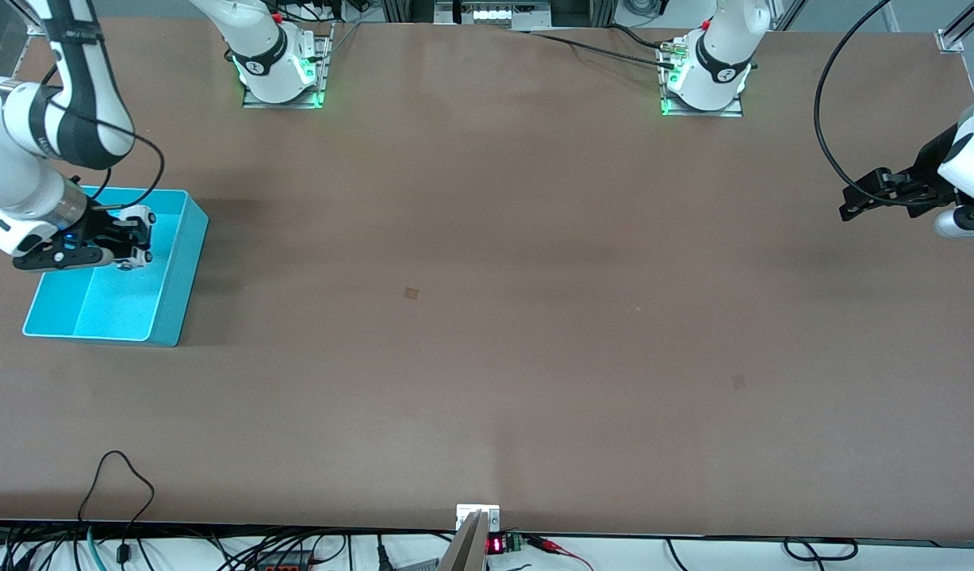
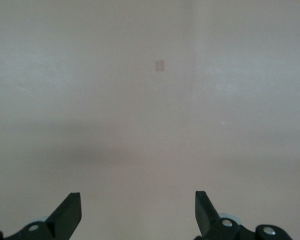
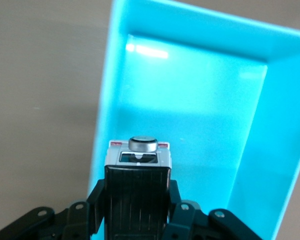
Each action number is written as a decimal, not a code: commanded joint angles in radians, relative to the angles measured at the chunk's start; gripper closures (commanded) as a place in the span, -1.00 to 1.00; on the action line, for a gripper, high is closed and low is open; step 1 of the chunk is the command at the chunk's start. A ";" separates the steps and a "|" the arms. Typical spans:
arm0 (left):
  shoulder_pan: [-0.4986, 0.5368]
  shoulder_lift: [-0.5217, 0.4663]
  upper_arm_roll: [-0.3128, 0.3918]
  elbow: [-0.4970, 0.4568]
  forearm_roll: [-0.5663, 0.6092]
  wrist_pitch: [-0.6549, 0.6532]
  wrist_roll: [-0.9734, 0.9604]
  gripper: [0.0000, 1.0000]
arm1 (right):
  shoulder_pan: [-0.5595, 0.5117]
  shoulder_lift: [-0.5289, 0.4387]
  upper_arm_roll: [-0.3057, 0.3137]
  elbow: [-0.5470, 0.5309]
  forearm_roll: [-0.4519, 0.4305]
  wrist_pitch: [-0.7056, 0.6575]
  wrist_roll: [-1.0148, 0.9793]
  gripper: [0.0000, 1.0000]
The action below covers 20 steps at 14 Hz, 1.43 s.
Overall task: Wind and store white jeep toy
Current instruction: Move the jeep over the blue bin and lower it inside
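Note:
Next, my right gripper lets go of the white jeep toy on the bottom around the middle of the turquoise bin [image 1: 139, 258] [image 3: 178, 159]. The jeep is now held over that bin.
My right gripper [image 1: 130, 238] is shut on the white jeep toy [image 1: 140, 234] and holds it over the turquoise bin [image 1: 174, 274] at the right arm's end of the table. In the right wrist view the jeep [image 3: 138, 160] shows its black roof panel and a silver spare wheel, clamped between the fingers above the bin's floor [image 3: 200, 110]. My left gripper [image 1: 852, 208] is open and empty, up in the air over the left arm's end of the table. The left wrist view shows its fingertips [image 2: 70, 212] wide apart over bare table.
The brown table [image 1: 487, 317] carries two small darker patches, one near the middle [image 1: 411, 293] and one toward the left arm's end [image 1: 738, 381]. Cables run along the table edge nearest the front camera.

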 commanded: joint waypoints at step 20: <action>-0.001 -0.013 -0.001 0.005 -0.014 -0.013 0.000 -1.00 | -0.111 0.258 -0.006 -0.009 -0.010 0.288 -0.007 -0.39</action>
